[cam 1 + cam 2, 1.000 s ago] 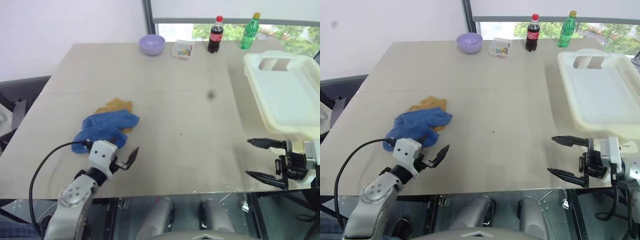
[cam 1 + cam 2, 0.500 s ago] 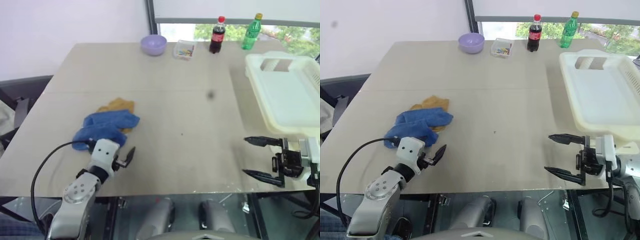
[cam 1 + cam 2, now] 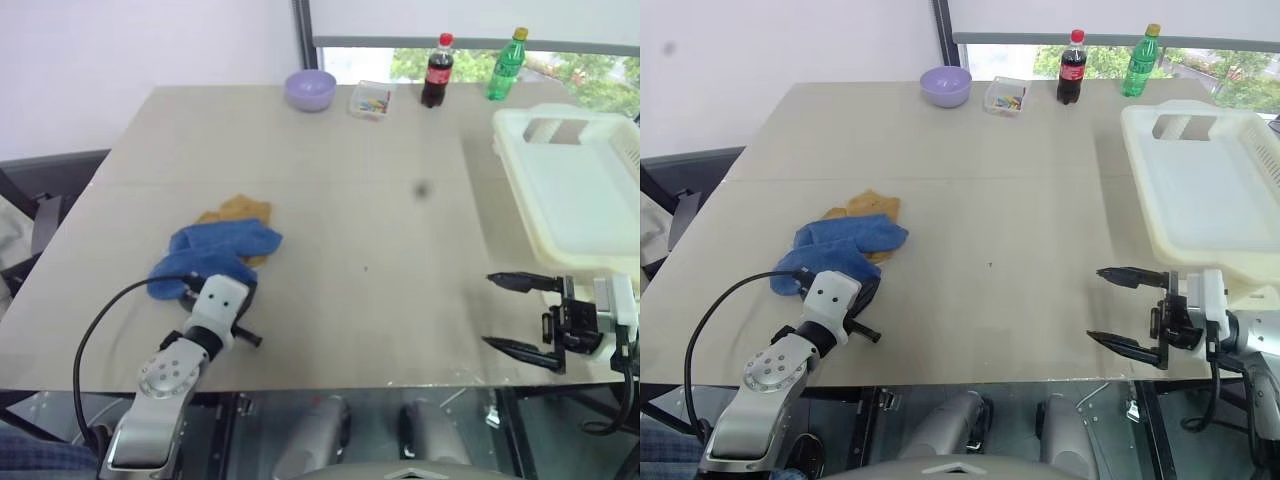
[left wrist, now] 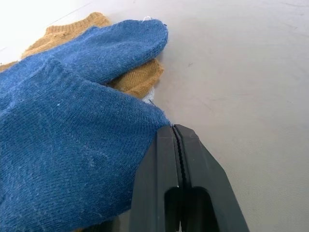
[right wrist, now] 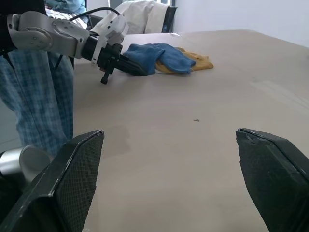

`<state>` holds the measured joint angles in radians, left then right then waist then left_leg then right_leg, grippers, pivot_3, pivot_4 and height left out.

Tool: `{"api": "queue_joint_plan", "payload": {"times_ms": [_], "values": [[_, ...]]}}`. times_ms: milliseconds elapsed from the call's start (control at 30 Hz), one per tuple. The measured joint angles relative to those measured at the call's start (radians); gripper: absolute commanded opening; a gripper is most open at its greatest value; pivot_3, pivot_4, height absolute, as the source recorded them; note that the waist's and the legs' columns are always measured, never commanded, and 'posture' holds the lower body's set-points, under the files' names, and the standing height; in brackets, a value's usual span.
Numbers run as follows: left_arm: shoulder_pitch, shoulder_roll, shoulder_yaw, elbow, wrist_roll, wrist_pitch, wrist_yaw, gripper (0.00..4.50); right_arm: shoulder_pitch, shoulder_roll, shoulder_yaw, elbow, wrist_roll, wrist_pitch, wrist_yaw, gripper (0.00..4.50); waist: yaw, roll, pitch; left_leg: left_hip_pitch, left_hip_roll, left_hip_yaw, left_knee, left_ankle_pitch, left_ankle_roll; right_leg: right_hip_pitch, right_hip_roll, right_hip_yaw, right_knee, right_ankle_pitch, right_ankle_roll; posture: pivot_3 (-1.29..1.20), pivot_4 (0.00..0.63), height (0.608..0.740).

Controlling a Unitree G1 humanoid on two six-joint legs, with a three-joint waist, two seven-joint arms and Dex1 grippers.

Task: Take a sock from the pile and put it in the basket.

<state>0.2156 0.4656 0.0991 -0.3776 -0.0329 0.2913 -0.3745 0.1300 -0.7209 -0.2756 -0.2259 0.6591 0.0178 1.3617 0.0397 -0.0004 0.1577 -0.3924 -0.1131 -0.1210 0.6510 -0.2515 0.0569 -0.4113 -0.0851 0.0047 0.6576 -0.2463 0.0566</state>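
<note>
The robot's left gripper should release the blue sock on the bare table [image 3: 382,280] between the pile and the robot's open right gripper.
The pile lies on the table's left half: two royal-blue socks [image 3: 215,250] on top of mustard-tan ones. My left gripper [image 3: 246,292] lies low at the pile's near edge and is shut. In the left wrist view its fingertips [image 4: 174,129] meet right at the blue sock's [image 4: 72,145] corner, and no fabric shows between the jaws. The cream-white basket [image 3: 575,200] stands at the right side. Just in front of it my right gripper [image 3: 490,311] hangs open and empty near the table's front edge, pointing left.
A lilac bowl [image 3: 310,88], a small clear box [image 3: 370,100], a cola bottle [image 3: 434,70] and a green bottle [image 3: 503,65] line the far edge. In the right wrist view a person in plaid trousers [image 5: 34,96] stands beyond my left arm.
My left gripper's fingers have closed from wide open to shut at the near edge of the blue sock. The right gripper has kept still and open.
</note>
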Motion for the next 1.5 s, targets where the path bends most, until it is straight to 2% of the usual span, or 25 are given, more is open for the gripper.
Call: {"api": "queue_joint_plan", "payload": {"times_ms": [400, 633, 967, 1267, 1367, 1500], "values": [[0.002, -0.007, 0.001, 0.003, -0.002, -0.008, -0.005, 0.04, 0.0, 0.0, 0.0, 0.006, -0.013, 0.0, -0.017, 4.5, 0.0, 0.0, 0.0, 0.0, 0.0, 0.0, 0.0, 0.0, 0.0, 0.0, 0.0, 0.0, 0.0, 0.0, 0.0, 0.0, 0.15, 0.74], [-0.013, -0.05, 0.008, -0.009, -0.079, 0.007, -0.026, 0.04, 0.001, 0.001, 0.0, 0.007, -0.019, -0.001, -0.02, 4.5, 0.001, -0.001, 0.0, -0.001, 0.0, 0.0, 0.001, 0.0, 0.0, 0.0, 0.0, 0.0, 0.0, 0.0, 0.0, 0.0, 0.15, 0.74], [-0.037, -0.047, -0.115, -0.126, -0.109, 0.165, -0.069, 0.04, 0.0, 0.008, 0.0, 0.008, -0.026, -0.002, -0.039, 4.5, 0.001, -0.001, 0.0, -0.001, 0.0, 0.0, 0.001, 0.0, 0.0, 0.0, 0.0, 0.0, 0.0, 0.0, 0.0, 0.0, 0.15, 0.74], [-0.067, -0.042, -0.147, -0.158, -0.128, 0.239, -0.083, 0.04, 0.002, 0.014, 0.001, 0.008, -0.031, -0.002, -0.052, 4.5, 0.001, -0.001, 0.0, -0.001, 0.0, 0.0, 0.001, 0.0, 0.0, 0.0, 0.0, 0.0, 0.0, 0.0, 0.0, 0.0, 0.15, 0.74], [-0.106, -0.049, -0.153, -0.144, -0.128, 0.247, -0.082, 0.04, 0.003, 0.014, 0.001, 0.007, -0.032, -0.001, -0.059, 4.5, 0.003, -0.001, 0.0, -0.001, 0.0, 0.0, 0.001, 0.0, 0.0, 0.0, 0.0, 0.0, 0.0, 0.0, 0.0, 0.0, 0.15, 0.74], [-0.216, -0.096, -0.256, -0.107, -0.118, 0.289, -0.082, 0.04, 0.0, 0.014, 0.003, 0.006, -0.033, -0.001, -0.063, 4.5, 0.006, -0.001, 0.0, -0.001, -0.001, 0.0, 0.002, 0.001, 0.0, 0.0, 0.0, 0.0, 0.0, 0.0, 0.0, 0.0, 0.15, 0.74]]}}
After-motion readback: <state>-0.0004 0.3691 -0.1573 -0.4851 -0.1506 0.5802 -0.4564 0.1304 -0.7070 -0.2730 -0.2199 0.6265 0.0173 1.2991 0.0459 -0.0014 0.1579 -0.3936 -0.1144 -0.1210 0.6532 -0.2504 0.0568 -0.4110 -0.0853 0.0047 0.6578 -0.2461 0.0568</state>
